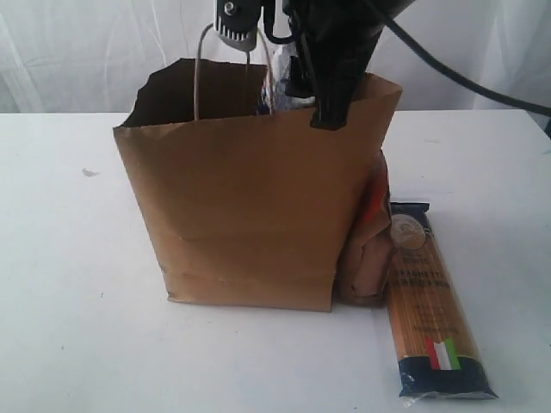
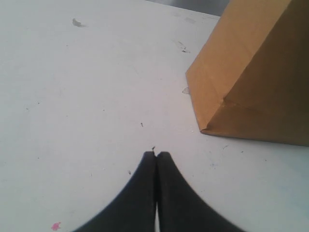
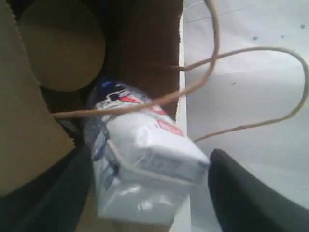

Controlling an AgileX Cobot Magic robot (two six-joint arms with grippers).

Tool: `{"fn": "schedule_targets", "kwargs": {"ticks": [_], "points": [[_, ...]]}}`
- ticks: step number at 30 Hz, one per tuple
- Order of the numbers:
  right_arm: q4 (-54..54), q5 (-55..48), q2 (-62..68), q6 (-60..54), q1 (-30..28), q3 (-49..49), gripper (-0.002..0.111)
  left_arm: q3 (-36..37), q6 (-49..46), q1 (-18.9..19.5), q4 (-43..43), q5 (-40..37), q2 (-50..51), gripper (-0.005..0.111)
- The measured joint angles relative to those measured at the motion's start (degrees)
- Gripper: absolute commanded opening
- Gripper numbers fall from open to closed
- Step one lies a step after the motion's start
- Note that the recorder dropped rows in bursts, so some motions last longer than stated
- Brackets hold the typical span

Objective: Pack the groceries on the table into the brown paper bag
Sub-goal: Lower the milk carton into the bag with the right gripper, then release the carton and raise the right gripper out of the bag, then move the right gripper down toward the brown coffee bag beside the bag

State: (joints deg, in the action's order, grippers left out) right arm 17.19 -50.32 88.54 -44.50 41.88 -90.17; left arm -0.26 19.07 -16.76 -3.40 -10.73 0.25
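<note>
Next, I close my right gripper on the brown-orange pouch's outer edge [image 1: 390,217], beside the spaghetti packet.
The brown paper bag [image 1: 241,206] stands open in the middle of the table [image 1: 77,301]. My right gripper [image 1: 314,86] hangs in the bag's mouth at its right rim. In the right wrist view it [image 3: 147,166] is open, with a small blue-white carton [image 3: 145,140] lying between its spread fingers inside the bag. A tan jar lid [image 3: 60,48] shows deeper in. A brown-orange pouch [image 1: 370,249] leans on the bag's right side. The spaghetti packet [image 1: 430,310] lies flat beside it. My left gripper [image 2: 157,154] is shut and empty above the table, near a corner of the bag [image 2: 256,72].
The bag's twisted-paper handles [image 3: 251,50] loop across the right gripper's view. A small grey mark [image 1: 89,172] is on the table left of the bag. A black cable [image 1: 465,82] runs off to the right from my right gripper. A white curtain hangs at the back.
</note>
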Motion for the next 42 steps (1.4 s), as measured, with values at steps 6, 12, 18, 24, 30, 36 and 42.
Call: {"fn": "schedule_targets", "kwargs": {"ticks": [6, 12, 18, 24, 30, 36, 42], "points": [[0.57, 1.39, 0.00, 0.57, 0.00, 0.00, 0.069, 0.00, 0.00, 0.00, 0.00, 0.00, 0.00, 0.000], [0.81, 1.74, -0.32, 2.59, 0.00, 0.00, 0.069, 0.00, 0.00, 0.00, 0.00, 0.00, 0.00, 0.000], [1.74, 1.74, -3.15, 9.47, 0.00, 0.00, 0.069, 0.00, 0.00, 0.00, 0.00, 0.00, 0.00, 0.000], [2.21, -1.69, -7.42, 14.70, 0.00, 0.00, 0.068, 0.00, 0.00, 0.00, 0.00, 0.00, 0.00, 0.000], [2.32, -12.17, -12.34, 21.41, -2.27, 0.00, 0.066, 0.00, 0.00, 0.00, 0.00, 0.00, 0.00, 0.000], [2.42, -17.55, -20.35, 31.50, -3.23, 0.00, 0.066, 0.00, 0.00, 0.00, 0.00, 0.00, 0.00, 0.000], [2.55, -19.16, -30.87, 44.50, -3.28, 7.29, 0.066, 0.00, 0.00, 0.00, 0.00, 0.00, 0.00, 0.000]]}}
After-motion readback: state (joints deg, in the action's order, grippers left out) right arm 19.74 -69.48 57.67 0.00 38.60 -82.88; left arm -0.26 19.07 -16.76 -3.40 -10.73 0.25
